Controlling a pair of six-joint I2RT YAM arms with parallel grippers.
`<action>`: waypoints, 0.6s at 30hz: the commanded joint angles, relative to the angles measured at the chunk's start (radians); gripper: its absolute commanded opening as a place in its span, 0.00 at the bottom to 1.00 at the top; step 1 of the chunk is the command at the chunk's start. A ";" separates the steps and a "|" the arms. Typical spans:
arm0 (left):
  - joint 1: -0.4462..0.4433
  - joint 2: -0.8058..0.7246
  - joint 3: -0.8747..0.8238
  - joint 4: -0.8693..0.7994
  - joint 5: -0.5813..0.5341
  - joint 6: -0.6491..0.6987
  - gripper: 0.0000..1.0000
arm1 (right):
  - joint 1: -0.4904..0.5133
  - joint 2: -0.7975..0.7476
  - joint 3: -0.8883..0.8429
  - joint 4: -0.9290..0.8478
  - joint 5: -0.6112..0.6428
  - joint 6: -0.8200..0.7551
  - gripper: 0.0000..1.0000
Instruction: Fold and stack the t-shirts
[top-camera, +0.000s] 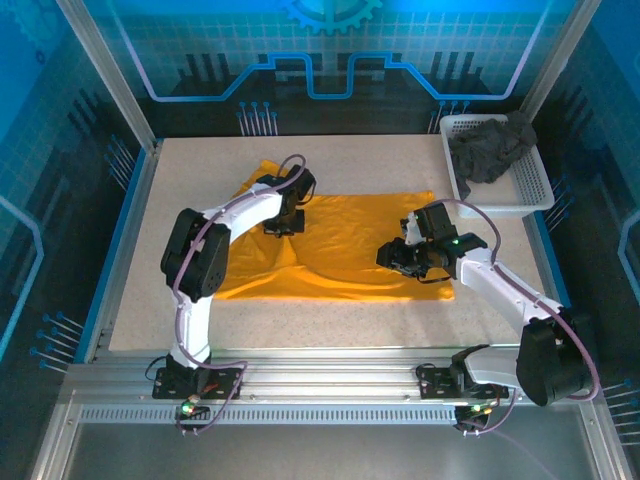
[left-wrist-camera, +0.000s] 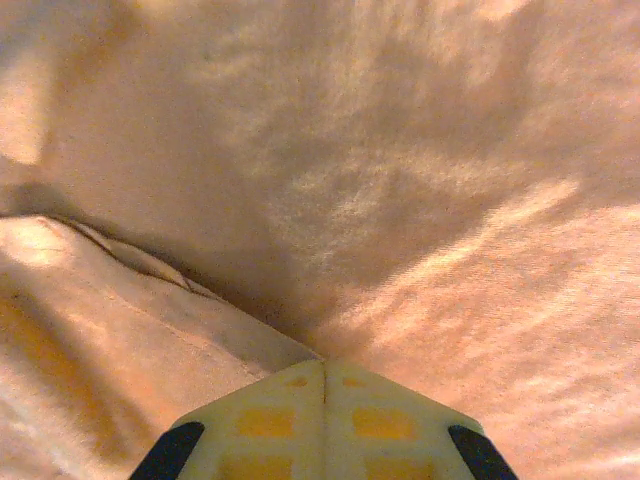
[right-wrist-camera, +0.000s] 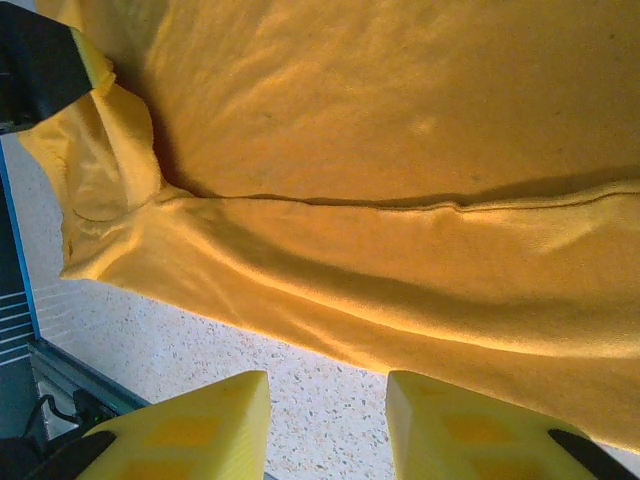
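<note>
My left gripper meets the orange t-shirt's folded edge only at the very ends of its fingers, so it should open and pinch a deeper bunch of folded cloth (left-wrist-camera: 245, 345).
An orange-yellow t-shirt (top-camera: 350, 250) lies spread across the middle of the table, with a fold ridge running along its length (right-wrist-camera: 400, 200). My left gripper (top-camera: 283, 225) presses down on its far left part. Its fingers (left-wrist-camera: 323, 362) are shut together on a pinch of the orange cloth (left-wrist-camera: 400, 180), where a folded edge and wrinkles run into the tips. My right gripper (top-camera: 398, 258) hovers at the shirt's near right edge. It is open (right-wrist-camera: 325, 378), with bare table between the fingers and the shirt's hem (right-wrist-camera: 380, 300) just ahead. A dark charcoal grey t-shirt (top-camera: 490, 148) lies crumpled in the basket.
The white mesh basket (top-camera: 535, 190) stands at the table's back right corner. Speckled tabletop (top-camera: 200, 170) shows to the left of and behind the shirt. A metal frame rail (top-camera: 330, 375) runs along the near edge, and blue walls enclose the sides.
</note>
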 joint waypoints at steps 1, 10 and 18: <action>0.014 -0.045 0.014 -0.011 0.008 -0.044 0.00 | 0.004 -0.019 -0.014 -0.006 -0.005 0.003 0.37; 0.020 -0.020 0.039 -0.026 0.039 -0.037 0.40 | 0.004 -0.021 -0.024 -0.012 -0.004 0.000 0.37; 0.072 -0.195 -0.100 0.028 0.090 -0.128 0.43 | -0.028 -0.052 -0.082 -0.030 0.016 -0.007 0.38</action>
